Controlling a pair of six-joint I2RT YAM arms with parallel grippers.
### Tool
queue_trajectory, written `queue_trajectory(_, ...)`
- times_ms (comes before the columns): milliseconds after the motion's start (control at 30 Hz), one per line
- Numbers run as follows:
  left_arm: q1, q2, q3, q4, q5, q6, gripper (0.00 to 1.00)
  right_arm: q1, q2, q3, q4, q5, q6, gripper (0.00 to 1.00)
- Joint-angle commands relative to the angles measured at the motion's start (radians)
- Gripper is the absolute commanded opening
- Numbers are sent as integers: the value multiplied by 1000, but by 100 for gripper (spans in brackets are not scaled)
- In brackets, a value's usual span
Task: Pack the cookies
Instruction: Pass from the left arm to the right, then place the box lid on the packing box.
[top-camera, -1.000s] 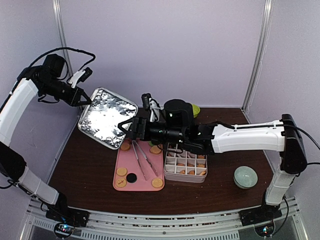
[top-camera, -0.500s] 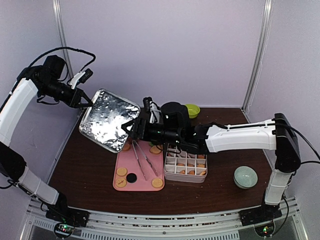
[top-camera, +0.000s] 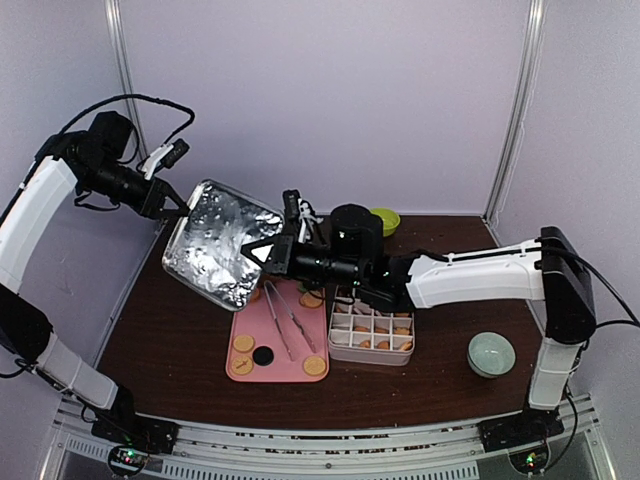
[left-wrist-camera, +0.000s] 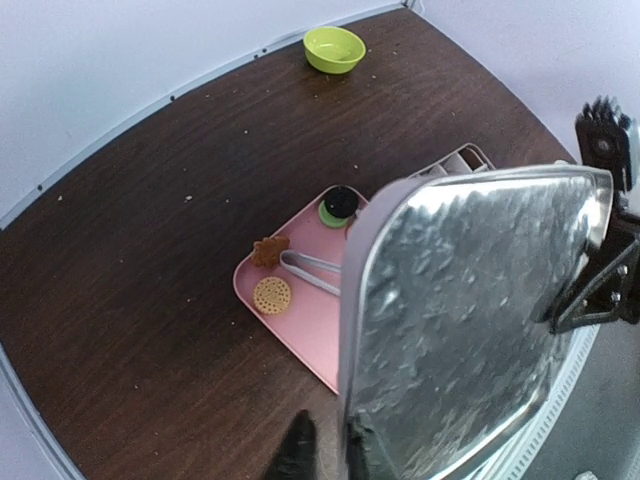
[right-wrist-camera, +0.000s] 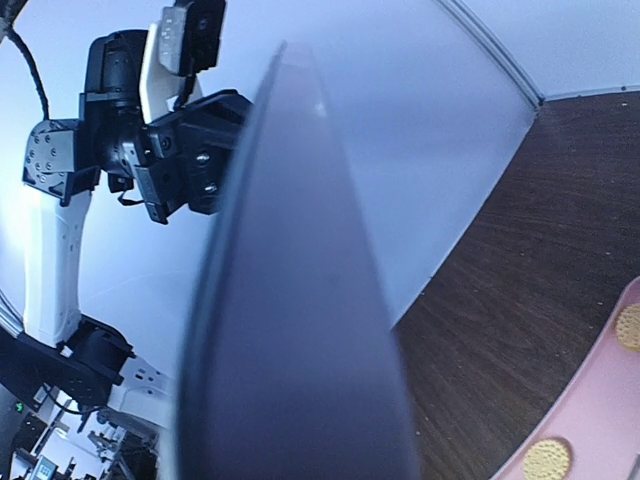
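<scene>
Next, my right gripper lets go of the box lid on top of the white compartment box (top-camera: 368, 324), over the cookies in that box.
A box lid with a crinkled silver inside (top-camera: 220, 243) hangs tilted above the table's left side, held between both arms. My left gripper (top-camera: 182, 207) has its fingers (left-wrist-camera: 297, 452) on either side of the rim at the lid's upper-left corner (left-wrist-camera: 352, 300). My right gripper (top-camera: 262, 253) is shut on the lid's right edge, which fills the right wrist view (right-wrist-camera: 290, 330) and hides the fingers. Cookies (top-camera: 243, 343) lie on a pink tray (top-camera: 285, 368); two are black (top-camera: 263, 355). More cookies (top-camera: 383, 344) sit in a white compartment box (top-camera: 370, 357). Other cookies (left-wrist-camera: 272, 294) show beside the box lid.
Metal tongs (top-camera: 285, 320) lie along the pink tray. A lime-green bowl (top-camera: 385, 218) stands at the back of the table and a pale green bowl (top-camera: 491, 352) at the right front. The right arm stretches high over the white box.
My right gripper reached left and closed on the box lid's right edge. The lid has tipped steeper and shifted a little right. The left gripper stays at its corner.
</scene>
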Motion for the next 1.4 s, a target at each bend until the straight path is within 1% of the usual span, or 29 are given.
queue_trajectory(0,6,-13,-13,25,-39,18,27,-20,-120,-48,-92,52,-84,1)
queue_trajectory(33,6,-17,-19,25,-56,21,34,-22,-144,-44,-155,83,-125,0)
queue_trajectory(167,6,-42,-42,25,-109,46,50,-23,-240,-7,-482,245,-320,0)
queue_trajectory(200,6,-48,-48,27,-123,51,53,-25,-262,9,-565,295,-372,0)
queue_trajectory(267,7,-60,-58,30,-156,59,57,-25,-300,45,-759,405,-471,0)
queue_trajectory(300,7,-68,-65,34,-179,59,63,-23,-315,62,-847,471,-519,0)
queue_trajectory(333,9,-75,-74,44,-200,57,66,-23,-328,80,-930,544,-557,0)
queue_trajectory(400,19,-91,-87,60,-223,55,69,-22,-351,100,-1055,674,-619,0)
queue_trajectory(467,36,-104,-99,73,-235,54,80,-13,-379,107,-1150,810,-693,0)
queue_trajectory(533,58,-112,-110,77,-238,56,86,7,-386,119,-1234,954,-750,0)
queue_trajectory(567,72,-114,-114,78,-236,56,88,18,-384,126,-1274,1023,-779,0)
queue_trajectory(667,104,-118,-128,79,-218,57,89,63,-355,138,-1360,1245,-857,0)
queue_trajectory(767,125,-118,-144,81,-203,57,89,115,-294,142,-1420,1451,-914,0)
queue_trajectory(867,130,-122,-158,82,-195,58,89,156,-212,137,-1457,1617,-962,0)
queue_trajectory(933,129,-125,-165,87,-195,61,89,176,-155,141,-1488,1645,-963,0)
queue_trajectory(1000,130,-127,-170,87,-194,64,89,195,-108,140,-1505,1639,-951,0)
queue_trajectory(1200,130,-135,-187,87,-175,72,89,240,-13,100,-1499,1552,-905,0)
queue_trajectory(1300,130,-139,-186,87,-165,74,89,250,32,78,-1527,1543,-872,0)
queue_trajectory(1367,130,-142,-185,87,-162,76,89,260,52,67,-1539,1510,-847,0)
